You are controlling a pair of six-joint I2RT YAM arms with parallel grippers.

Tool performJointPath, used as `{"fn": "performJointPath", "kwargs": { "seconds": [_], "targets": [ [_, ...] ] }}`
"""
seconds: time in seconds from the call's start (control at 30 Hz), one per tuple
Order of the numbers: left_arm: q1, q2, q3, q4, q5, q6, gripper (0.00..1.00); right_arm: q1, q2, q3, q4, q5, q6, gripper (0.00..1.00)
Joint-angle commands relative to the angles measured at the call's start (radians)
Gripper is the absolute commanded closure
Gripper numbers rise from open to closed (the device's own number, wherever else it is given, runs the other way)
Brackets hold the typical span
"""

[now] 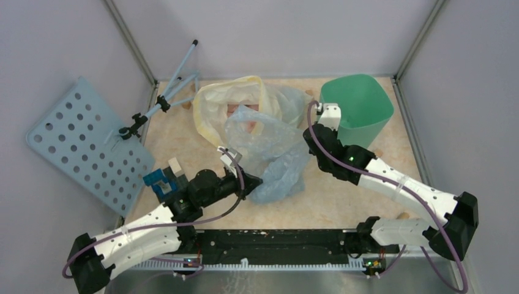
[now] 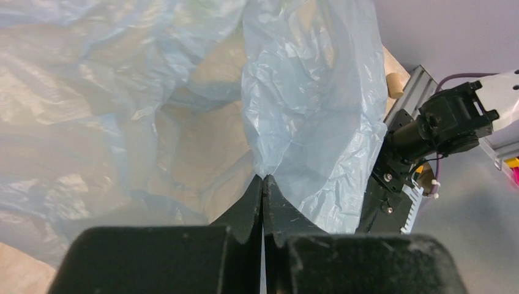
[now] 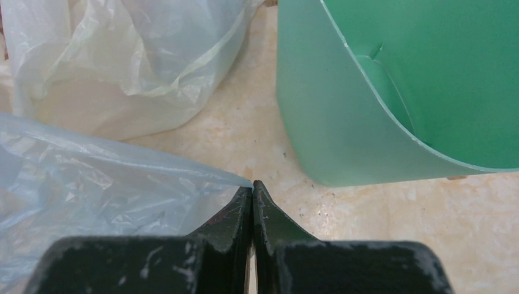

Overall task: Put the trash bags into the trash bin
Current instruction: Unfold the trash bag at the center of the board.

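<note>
My right gripper has the pale-blue trash bag only by its far corner. It should open and grab the loose film (image 1: 278, 181) next to my left gripper.
The pale-blue see-through trash bag (image 1: 269, 147) lies crumpled mid-table, stretched between both grippers. My left gripper (image 1: 254, 182) is shut on its near lower fold; in the left wrist view the fingertips (image 2: 263, 177) pinch the film (image 2: 306, 92) where it bunches. My right gripper (image 1: 316, 105) is shut on the bag's far corner beside the mint-green trash bin (image 1: 358, 107). In the right wrist view the bag's edge (image 3: 92, 184) runs into the closed gripper tips (image 3: 253, 182). The bin (image 3: 398, 92) stands upright just ahead and to the right, its mouth open.
A whitish bag with a yellow rim (image 1: 214, 101) (image 3: 122, 73) lies behind the blue one. A pale-blue perforated board (image 1: 85, 141) leans at the left wall, with a thin blue stand (image 1: 165, 98) and a blue clip-like object (image 1: 162, 179) near it.
</note>
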Motion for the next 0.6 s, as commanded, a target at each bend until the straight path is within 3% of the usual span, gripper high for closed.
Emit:
{"fn": "performJointPath", "kwargs": {
  "seconds": [0.0,0.2,0.43,0.57],
  "targets": [
    [-0.003,-0.015,0.004,0.035,-0.04,-0.011,1.0,-0.013,-0.026,0.021,-0.002,-0.036,-0.02,1.0],
    [-0.003,0.172,0.078,0.083,-0.007,0.012,1.0,-0.013,-0.06,0.065,0.058,-0.359,-0.007,1.0],
    [-0.001,0.53,0.263,0.111,-0.013,0.051,1.0,-0.01,-0.062,0.111,0.135,-0.635,0.156,1.0],
    [0.001,0.688,0.362,0.119,0.078,0.062,1.0,-0.007,-0.099,0.081,0.238,-0.733,0.317,1.0]
  ]
}}
